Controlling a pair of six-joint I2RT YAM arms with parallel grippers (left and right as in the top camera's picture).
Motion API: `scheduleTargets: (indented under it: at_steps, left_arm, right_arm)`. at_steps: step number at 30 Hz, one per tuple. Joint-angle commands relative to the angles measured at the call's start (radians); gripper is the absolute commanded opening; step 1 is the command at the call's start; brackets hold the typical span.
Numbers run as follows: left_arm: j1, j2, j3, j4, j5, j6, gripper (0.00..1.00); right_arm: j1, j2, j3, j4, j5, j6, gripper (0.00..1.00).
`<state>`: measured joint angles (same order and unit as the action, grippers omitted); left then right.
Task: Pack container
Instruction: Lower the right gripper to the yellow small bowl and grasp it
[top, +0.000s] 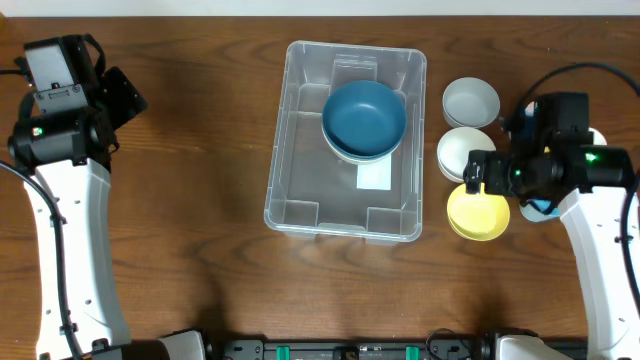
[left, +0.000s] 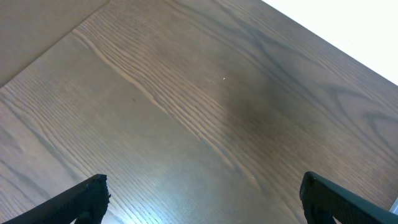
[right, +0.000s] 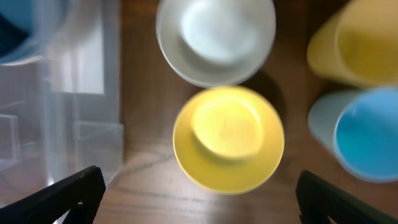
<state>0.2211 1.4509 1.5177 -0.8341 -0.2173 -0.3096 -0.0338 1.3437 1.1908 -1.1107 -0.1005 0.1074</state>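
Note:
The yellow bowl has a rim on the side of the bowl (top: 504, 225) (right: 272, 170) away from the container. My right gripper needs to close on that rim.
The container (top: 298, 160), a large clear plastic bin, stands mid-table. A dark blue bowl (top: 365, 115) sits in its far right part, stacked on a paler one. My right gripper (top: 478, 173) hovers open just right of the bin, above a yellow bowl (top: 478, 214). In the right wrist view that yellow bowl (right: 228, 138) lies ahead of my gripper (right: 202, 199), nothing between the fingers, and the container wall (right: 74, 93) is at the left. My left gripper (top: 125, 95) is at the far left, away from the bin. In its own view it (left: 205, 199) is open over bare wood.
Two white bowls (top: 471, 101) (top: 462, 150) sit right of the bin, beyond the yellow one. A yellow cup (right: 360, 43) and a light blue cup (right: 367, 134) stand right of the bowls, under my right arm.

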Motion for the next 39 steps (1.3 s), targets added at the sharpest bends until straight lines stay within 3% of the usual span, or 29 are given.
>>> scheduleTargets:
  at_steps: [1, 7, 20, 27, 33, 37, 39]
  left_arm:
    - [0.004, -0.008, 0.018, -0.003, -0.016, 0.010, 0.98]
    - [0.004, -0.008, 0.018, -0.003, -0.016, 0.010, 0.98]
    - [0.004, -0.008, 0.018, -0.003, -0.016, 0.010, 0.98]
    - [0.004, -0.008, 0.018, -0.003, -0.016, 0.010, 0.98]
    - [0.004, -0.008, 0.018, -0.003, -0.016, 0.010, 0.98]
    - [0.004, -0.008, 0.018, -0.003, -0.016, 0.010, 0.98]
    - [0.004, -0.008, 0.018, -0.003, -0.016, 0.010, 0.98]
  right_arm:
    - [-0.005, 0.003, -0.072, -0.005, 0.027, 0.108, 0.99]
    - [-0.006, 0.003, -0.242, 0.092, 0.138, 0.294, 0.99]
    - [-0.090, 0.003, -0.336, 0.138, 0.240, 0.363, 0.99]
    - [-0.140, 0.003, -0.456, 0.309, 0.118, 0.396, 0.99]
    - [-0.138, 0.003, -0.460, 0.352, 0.077, 0.366, 0.82]
    - [-0.137, 0.003, -0.468, 0.375, 0.078, 0.355, 0.53]
    - [-0.137, 0.003, -0.477, 0.383, 0.086, 0.355, 0.45]
